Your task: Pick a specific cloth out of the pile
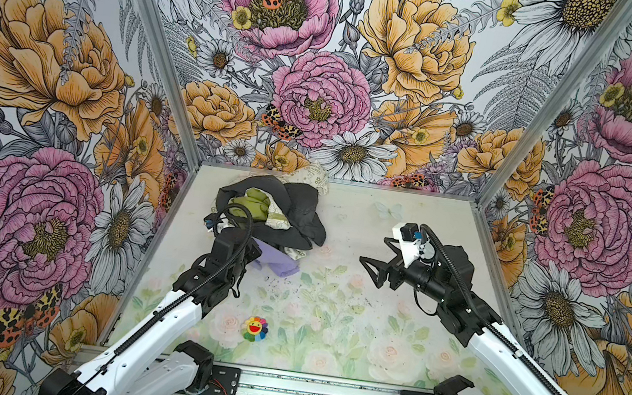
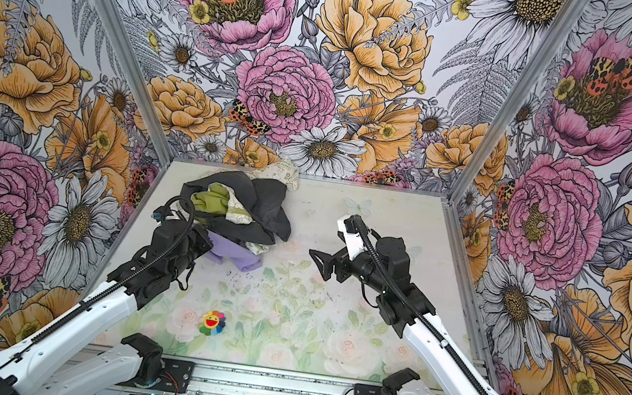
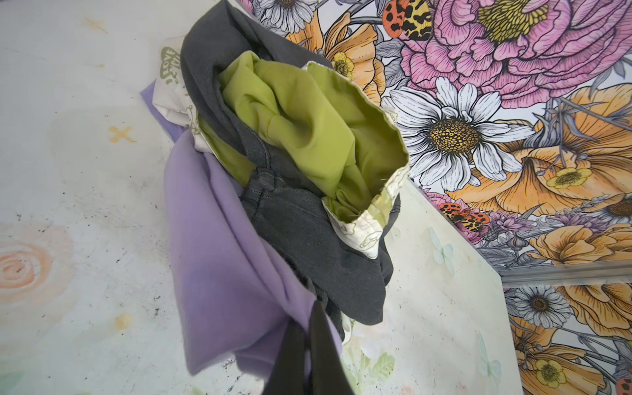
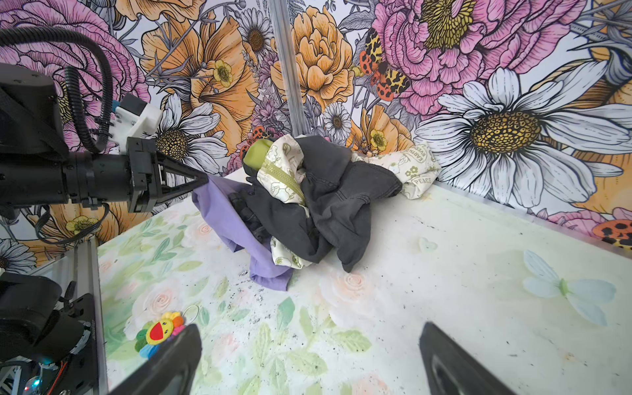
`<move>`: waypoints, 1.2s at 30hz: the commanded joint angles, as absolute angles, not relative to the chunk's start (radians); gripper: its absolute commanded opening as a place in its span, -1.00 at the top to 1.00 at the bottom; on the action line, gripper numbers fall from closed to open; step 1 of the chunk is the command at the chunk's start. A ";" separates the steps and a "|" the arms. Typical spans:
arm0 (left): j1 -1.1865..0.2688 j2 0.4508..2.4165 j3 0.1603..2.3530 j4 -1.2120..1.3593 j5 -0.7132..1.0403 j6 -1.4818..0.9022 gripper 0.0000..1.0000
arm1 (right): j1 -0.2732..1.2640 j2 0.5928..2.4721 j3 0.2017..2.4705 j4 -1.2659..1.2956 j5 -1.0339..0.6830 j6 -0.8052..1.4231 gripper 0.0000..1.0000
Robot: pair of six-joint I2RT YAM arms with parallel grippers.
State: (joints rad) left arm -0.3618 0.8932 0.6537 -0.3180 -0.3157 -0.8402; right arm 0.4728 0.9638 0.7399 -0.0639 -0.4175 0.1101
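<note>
Next, my left gripper lets go of the lavender cloth on the table [image 1: 240,291] between the pile and the rainbow flower toy.
The lavender cloth [image 1: 276,262] [image 2: 235,255] sticks out from under the near side of the pile [image 1: 297,215] [image 2: 263,214], a heap of dark grey, olive-green and cream printed pieces at the back left of the table. My left gripper [image 3: 309,330] is shut on a fold of the cloth [image 3: 219,246], which stretches up from the table to the jaws. The right wrist view shows that left gripper [image 4: 202,180] pinching the cloth's raised corner [image 4: 219,208], with the rest trailing under the dark grey garment [image 4: 342,201]. My right gripper [image 1: 369,273] [image 2: 318,265] [image 4: 309,330] hovers open and empty right of the pile.
A small rainbow flower toy [image 1: 256,328] [image 2: 212,322] [image 4: 159,333] lies near the table's front. Floral walls close in on three sides, and the pile lies close to the back wall [image 1: 353,157]. A metal rail [image 1: 320,392] runs along the front edge.
</note>
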 commanded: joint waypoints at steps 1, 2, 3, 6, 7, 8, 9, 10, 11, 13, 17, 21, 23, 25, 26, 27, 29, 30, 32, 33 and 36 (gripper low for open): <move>-0.341 0.865 0.729 -0.262 -0.294 -0.800 1.00 | 0.480 0.961 0.768 -0.060 -0.407 0.094 -0.99; -0.338 0.867 0.739 -0.261 -0.290 -0.795 1.00 | 0.480 0.961 0.768 -0.060 -0.407 0.095 -0.99; -0.336 0.868 0.751 -0.262 -0.286 -0.785 1.00 | 0.482 0.961 0.767 -0.062 -0.405 0.093 -0.99; -0.331 0.873 0.789 -0.267 -0.282 -0.760 1.00 | 0.482 0.957 0.766 -0.064 -0.405 0.093 -0.99; -0.329 0.876 0.803 -0.270 -0.281 -0.751 1.00 | 0.482 0.956 0.765 -0.065 -0.405 0.092 -0.99; -0.327 0.878 0.817 -0.274 -0.283 -0.744 1.00 | 0.482 0.956 0.764 -0.064 -0.406 0.092 -0.99; -0.323 0.881 0.836 -0.282 -0.286 -0.738 1.00 | 0.483 0.955 0.766 -0.066 -0.406 0.092 -0.99; -0.318 0.885 0.855 -0.287 -0.287 -0.730 1.00 | 0.483 0.952 0.765 -0.067 -0.405 0.091 -0.99; -0.315 0.887 0.872 -0.291 -0.288 -0.721 1.00 | 0.484 0.950 0.765 -0.067 -0.405 0.091 -0.99; -0.311 0.897 0.920 -0.309 -0.298 -0.694 1.00 | 0.483 0.946 0.765 -0.069 -0.403 0.092 -0.99; -0.311 0.912 1.005 -0.352 -0.327 -0.637 1.00 | 0.484 0.937 0.762 -0.073 -0.404 0.089 -0.99; -0.311 0.923 1.067 -0.390 -0.343 -0.588 1.00 | 0.483 0.933 0.758 -0.075 -0.403 0.089 -0.99; -0.311 0.929 1.084 -0.400 -0.348 -0.570 1.00 | 0.485 0.933 0.755 -0.074 -0.403 0.090 -0.99; -0.310 0.940 1.102 -0.406 -0.347 -0.557 1.00 | 0.485 0.931 0.754 -0.076 -0.404 0.090 -0.99; -0.311 0.947 1.108 -0.405 -0.344 -0.553 1.00 | 0.485 0.931 0.753 -0.078 -0.404 0.091 -0.99; -0.310 0.959 1.116 -0.406 -0.340 -0.549 1.00 | 0.486 0.931 0.753 -0.078 -0.403 0.090 -0.99; -0.311 0.988 1.131 -0.406 -0.321 -0.542 1.00 | 0.486 0.930 0.755 -0.080 -0.404 0.091 -0.99; -0.311 1.009 1.138 -0.406 -0.306 -0.543 1.00 | 0.486 0.929 0.755 -0.080 -0.403 0.092 -0.99; -0.310 1.058 1.146 -0.406 -0.272 -0.545 0.95 | 0.486 0.925 0.753 -0.081 -0.403 0.092 -0.99; -0.311 1.085 1.150 -0.405 -0.248 -0.551 0.91 | 0.489 0.924 0.753 -0.083 -0.399 0.092 -0.99; -0.313 1.167 1.148 -0.404 -0.158 -0.573 0.72 | 0.488 0.918 0.749 -0.086 -0.396 0.092 -0.99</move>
